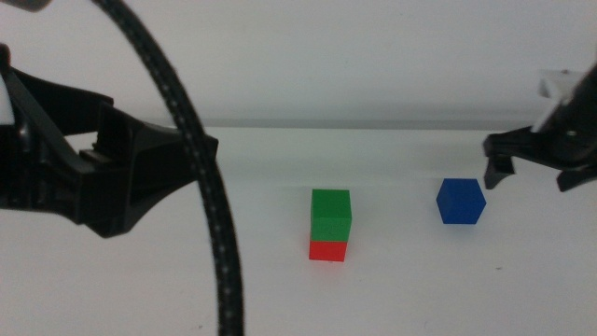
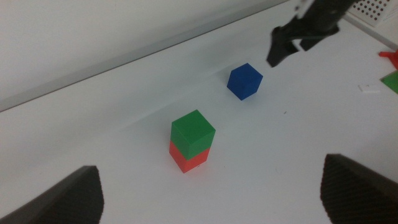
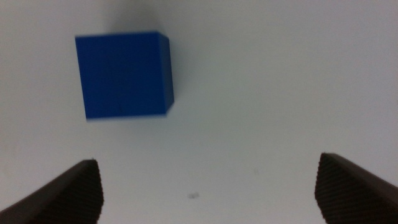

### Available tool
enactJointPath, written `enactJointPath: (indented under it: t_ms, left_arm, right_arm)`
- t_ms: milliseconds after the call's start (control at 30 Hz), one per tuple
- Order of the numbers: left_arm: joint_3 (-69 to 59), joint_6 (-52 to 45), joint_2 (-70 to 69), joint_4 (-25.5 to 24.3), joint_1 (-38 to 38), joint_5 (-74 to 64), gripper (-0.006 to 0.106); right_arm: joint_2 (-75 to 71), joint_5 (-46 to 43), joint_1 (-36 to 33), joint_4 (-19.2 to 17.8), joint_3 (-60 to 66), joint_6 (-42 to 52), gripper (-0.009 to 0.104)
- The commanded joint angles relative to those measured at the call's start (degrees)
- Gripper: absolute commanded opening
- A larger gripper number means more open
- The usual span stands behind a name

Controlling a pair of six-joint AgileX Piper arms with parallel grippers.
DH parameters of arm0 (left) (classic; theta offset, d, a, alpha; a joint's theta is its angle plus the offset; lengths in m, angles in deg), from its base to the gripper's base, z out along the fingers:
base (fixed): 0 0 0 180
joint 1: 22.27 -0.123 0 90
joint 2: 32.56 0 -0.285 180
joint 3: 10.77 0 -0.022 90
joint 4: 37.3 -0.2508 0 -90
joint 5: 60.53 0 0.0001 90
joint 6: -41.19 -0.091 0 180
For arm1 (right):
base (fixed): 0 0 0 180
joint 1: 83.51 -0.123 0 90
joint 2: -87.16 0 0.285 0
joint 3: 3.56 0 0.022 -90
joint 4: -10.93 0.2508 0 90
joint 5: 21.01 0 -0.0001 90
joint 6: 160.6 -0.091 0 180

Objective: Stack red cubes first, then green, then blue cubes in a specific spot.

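Note:
The blue cube is next for my right gripper, which should go to it and close on the blue cube's side (image 1: 442, 201) (image 3: 83, 76) facing the green cube and the side opposite.
The green cube (image 1: 331, 215) sits squarely on the red cube (image 1: 327, 250) at the middle of the white table; the pair shows as green cube (image 2: 193, 129) over red cube (image 2: 188, 158) in the left wrist view. The blue cube (image 1: 461, 202) (image 2: 244, 81) (image 3: 124, 74) stands alone on the table to the right of the stack. My right gripper (image 1: 530, 175) (image 3: 208, 177) hovers open just right of and above the blue cube, holding nothing. My left gripper (image 2: 211, 177) is open and empty, drawn back to the left of the stack.
The left arm's dark body (image 1: 103, 177) fills the left of the middle view, with a black braided cable (image 1: 201, 187) arcing across in front. A white wall (image 1: 373, 56) backs the table. Small red (image 2: 390, 57) and green (image 2: 392, 81) bits lie beyond the right gripper.

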Motion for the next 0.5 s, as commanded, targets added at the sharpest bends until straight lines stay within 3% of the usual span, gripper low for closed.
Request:
enactJointPath:
  t_ms: [0,467]
  left_arm:
    - [-0.23,0.05,-0.19,0.59,-0.2,0.78,0.094]
    - [-0.23,0.05,-0.19,0.59,-0.2,1.26,0.094]
  right_arm:
    - [2.09,1.19,-1.73,-3.37,-2.39,-3.27,0.09]
    - [6.44,-4.22,-4.53,-1.77,-2.55,-5.54,0.09]
